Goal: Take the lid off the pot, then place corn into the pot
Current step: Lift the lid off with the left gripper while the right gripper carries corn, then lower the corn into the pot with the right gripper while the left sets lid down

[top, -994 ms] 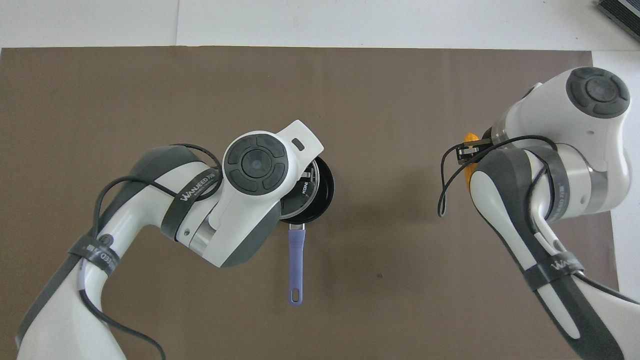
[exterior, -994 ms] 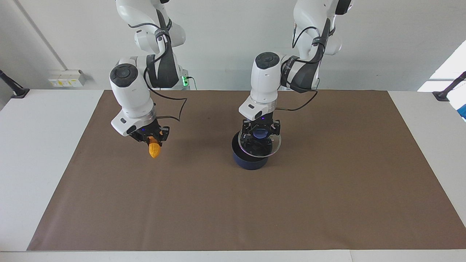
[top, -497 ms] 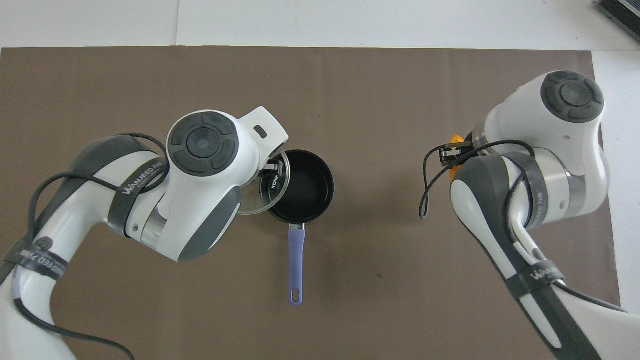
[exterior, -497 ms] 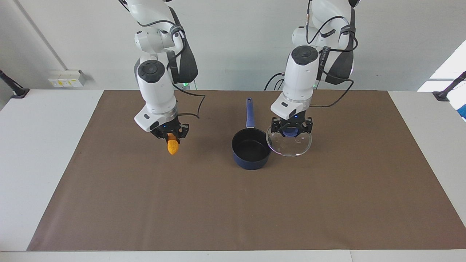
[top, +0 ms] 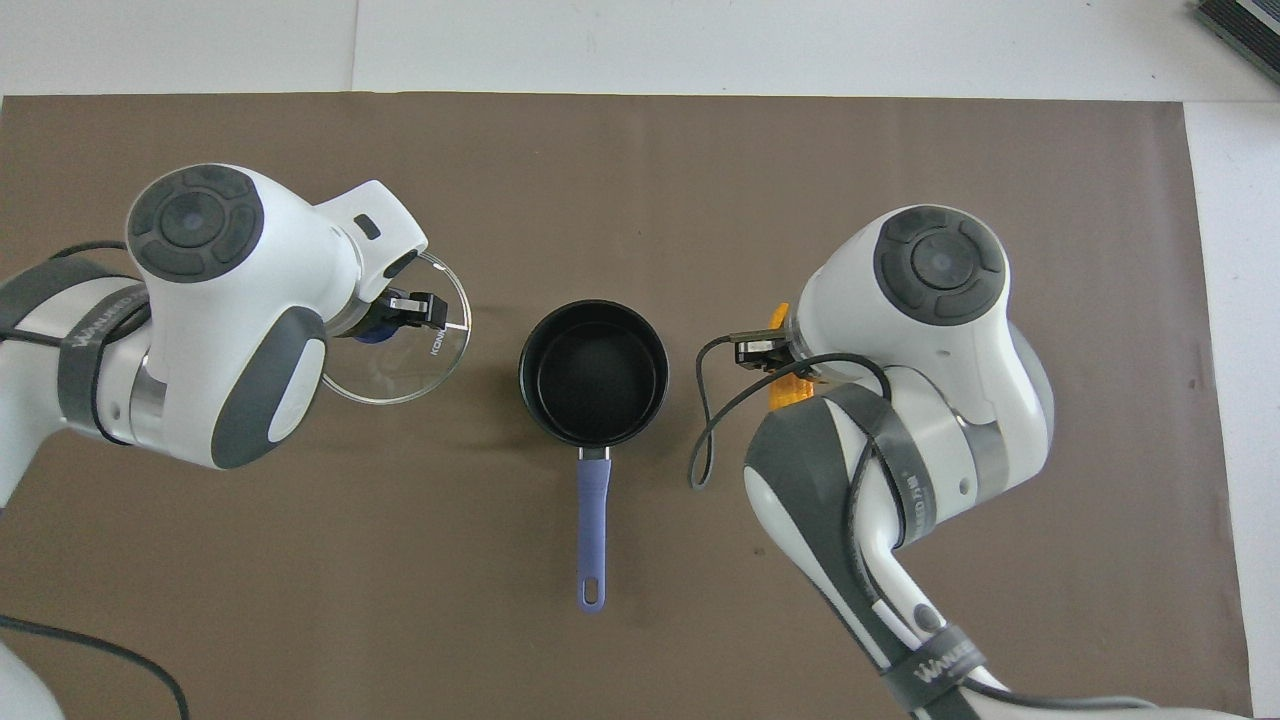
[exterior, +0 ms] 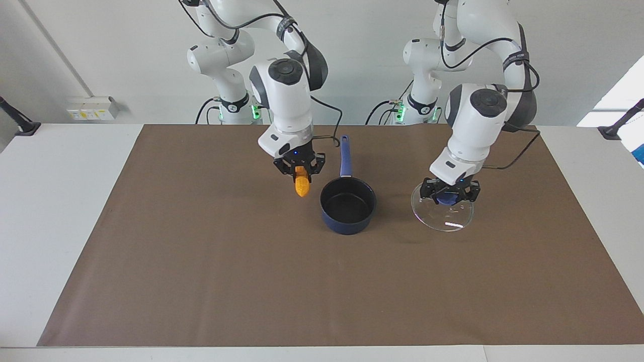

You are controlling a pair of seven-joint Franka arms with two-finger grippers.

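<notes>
My left gripper needs to let go of the clear glass lid on the brown mat (top: 265, 367) under that gripper's own white wrist.
The dark blue pot (exterior: 348, 206) (top: 594, 372) stands uncovered at the middle of the brown mat, its long blue handle (top: 592, 530) pointing toward the robots. My left gripper (exterior: 450, 195) (top: 385, 325) is shut on the blue knob of the clear glass lid (exterior: 443, 216) (top: 405, 350), which hangs low over the mat beside the pot, toward the left arm's end. My right gripper (exterior: 300, 171) is shut on the orange corn (exterior: 301, 187) (top: 786, 390), which hangs tip down just beside the pot's rim, toward the right arm's end.
The brown mat (exterior: 201, 261) covers most of the white table (exterior: 50, 201). A dark object (top: 1240, 25) lies at the table's corner farthest from the robots, at the right arm's end. Black cables loop from both wrists.
The left gripper carried the lid off the pot and sideways toward the left arm's end, lowering it. The right gripper brought the corn across the mat to just beside the pot.
</notes>
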